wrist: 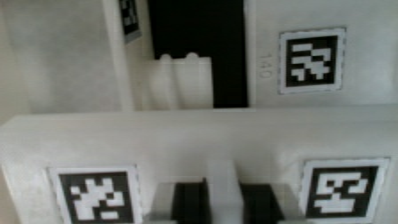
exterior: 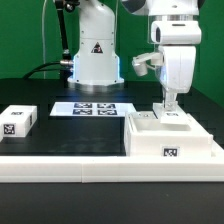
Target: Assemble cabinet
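Observation:
The robot's gripper will release the tagged panel on top of the white cabinet (exterior: 187,129), just above its front tag.
The cabinet (exterior: 176,140), a large white box with a tag on its front, stands at the exterior view's right. Small tagged panels (exterior: 150,118) sit on top of it. My gripper (exterior: 169,104) reaches straight down onto the cabinet's top. In the wrist view the two dark fingers (wrist: 194,204) stand close together with a thin white strip of a tagged panel (wrist: 107,150) between them. The gripper (wrist: 230,204) looks shut on that panel. Beyond it, another white part (wrist: 187,85) with a tag lies flat.
A small white tagged block (exterior: 18,120) lies at the exterior view's left. The marker board (exterior: 86,108) lies flat in the middle, in front of the robot base (exterior: 95,55). A white rail (exterior: 60,160) runs along the table's front edge.

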### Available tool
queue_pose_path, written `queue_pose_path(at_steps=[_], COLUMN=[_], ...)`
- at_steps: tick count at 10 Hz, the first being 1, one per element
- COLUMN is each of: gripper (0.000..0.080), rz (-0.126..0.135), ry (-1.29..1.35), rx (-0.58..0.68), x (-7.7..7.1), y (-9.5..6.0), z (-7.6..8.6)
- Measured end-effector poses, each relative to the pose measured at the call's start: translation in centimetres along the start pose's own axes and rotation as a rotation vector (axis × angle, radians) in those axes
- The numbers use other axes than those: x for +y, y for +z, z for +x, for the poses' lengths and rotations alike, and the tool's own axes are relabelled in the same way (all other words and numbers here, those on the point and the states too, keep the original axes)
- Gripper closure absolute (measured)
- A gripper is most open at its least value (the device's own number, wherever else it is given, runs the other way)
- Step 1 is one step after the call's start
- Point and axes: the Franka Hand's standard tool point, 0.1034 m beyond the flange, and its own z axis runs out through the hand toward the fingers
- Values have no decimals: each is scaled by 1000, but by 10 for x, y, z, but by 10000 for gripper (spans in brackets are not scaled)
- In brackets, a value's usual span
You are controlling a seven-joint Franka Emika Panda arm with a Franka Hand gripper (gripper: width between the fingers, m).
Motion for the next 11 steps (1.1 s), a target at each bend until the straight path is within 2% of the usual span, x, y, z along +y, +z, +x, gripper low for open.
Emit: queue_pose_path(at_steps=[2,6,9,11], gripper=[729,729,729,729], rz=[11,12,-6,-7], ry=[2,14,5,-10], rx=[-7,-8,0,0], x=[6,35,61,70], y=[1,1,1,2], z=[0,1,2,2])
